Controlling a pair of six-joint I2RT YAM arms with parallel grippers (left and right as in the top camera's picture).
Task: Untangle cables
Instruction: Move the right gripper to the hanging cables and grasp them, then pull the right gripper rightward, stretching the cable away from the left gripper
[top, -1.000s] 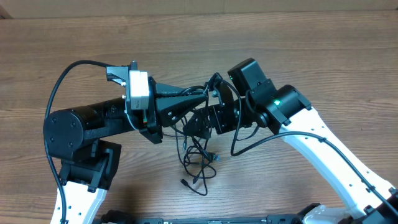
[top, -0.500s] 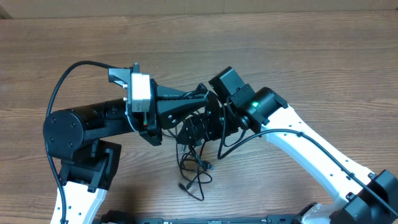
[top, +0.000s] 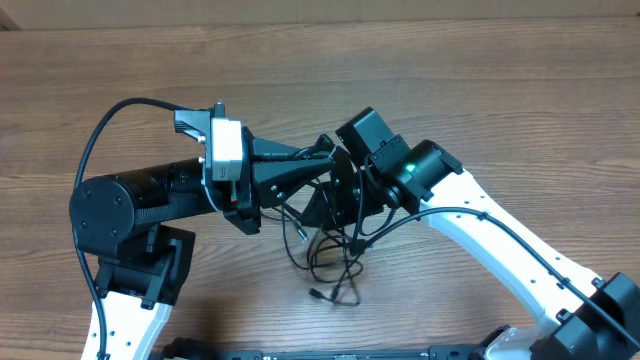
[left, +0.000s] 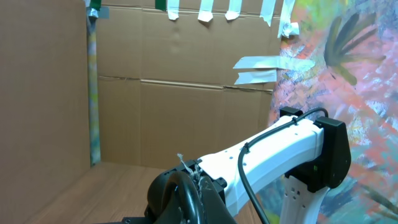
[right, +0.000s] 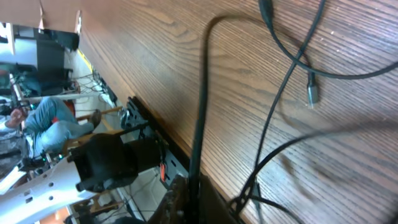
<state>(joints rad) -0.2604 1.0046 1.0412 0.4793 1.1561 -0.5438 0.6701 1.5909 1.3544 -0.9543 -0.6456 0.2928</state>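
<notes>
The robot's right gripper needs to set the strand of cable down on the bare wood (top: 438, 104) beyond the tangle, toward that gripper's side.
In the overhead view the thin black cables (top: 335, 262) hang in a loose tangle down to the wooden table (top: 500, 90), with one small plug end (top: 313, 294) on the wood. My left gripper (top: 322, 152) is raised over them, shut on a cable loop (left: 186, 190) that curves over its fingers (left: 208, 199). Just below and to the right, my right gripper (top: 322, 205) is shut on a cable strand (right: 200, 112) that runs straight out from its fingertips (right: 186, 196). A silvery plug (right: 312, 94) dangles near other strands above the table.
Both arms meet at the table's middle, close together. My white right arm (left: 273, 155) fills the left wrist view in front of a cardboard wall (left: 174, 81). The table's front edge and the left arm's base (right: 106, 162) lie beyond the right gripper.
My right arm came left to the left gripper, then its jaws closed on a cable strand. The hanging tangle and its plug end shifted to the right. The left gripper stayed shut.
</notes>
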